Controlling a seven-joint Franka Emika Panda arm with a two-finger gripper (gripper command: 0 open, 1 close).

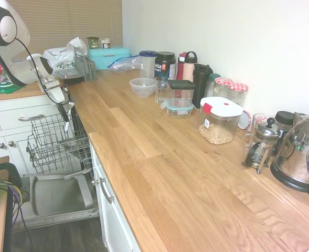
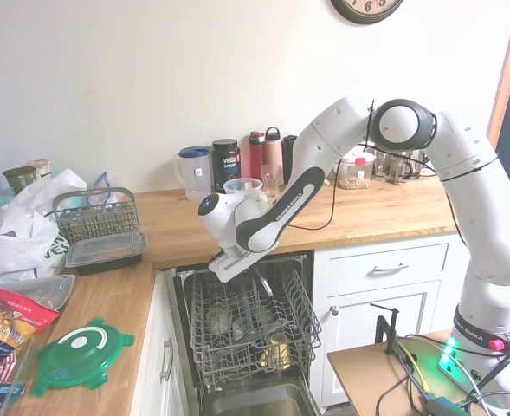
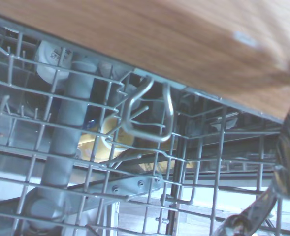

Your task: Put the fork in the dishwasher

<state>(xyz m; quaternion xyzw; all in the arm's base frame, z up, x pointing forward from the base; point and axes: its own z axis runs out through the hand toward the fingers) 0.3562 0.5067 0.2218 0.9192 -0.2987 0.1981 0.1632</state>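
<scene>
The fork will go onto the bottom wires of the grey rack (image 1: 69,154), toward its counter side.
The dishwasher stands open with its grey wire rack (image 1: 49,144) (image 2: 237,322) (image 3: 149,123) pulled out over the lowered door (image 1: 54,197). My gripper (image 1: 66,109) (image 2: 256,274) hangs just above the rack's counter-side edge, shut on the slim silver fork (image 1: 68,122) (image 2: 267,287). The fork points down toward the rack wires. In the wrist view the fork (image 3: 282,172) shows as a blurred shiny strip in front of the rack, under the counter edge.
A yellow mug (image 2: 276,351) and other dishes sit in the rack. The wooden counter (image 1: 159,157) borders the rack and carries a bowl (image 1: 142,86), jars, a kettle (image 1: 301,152) and a cutlery basket (image 2: 94,217). White drawers (image 2: 384,269) flank the dishwasher.
</scene>
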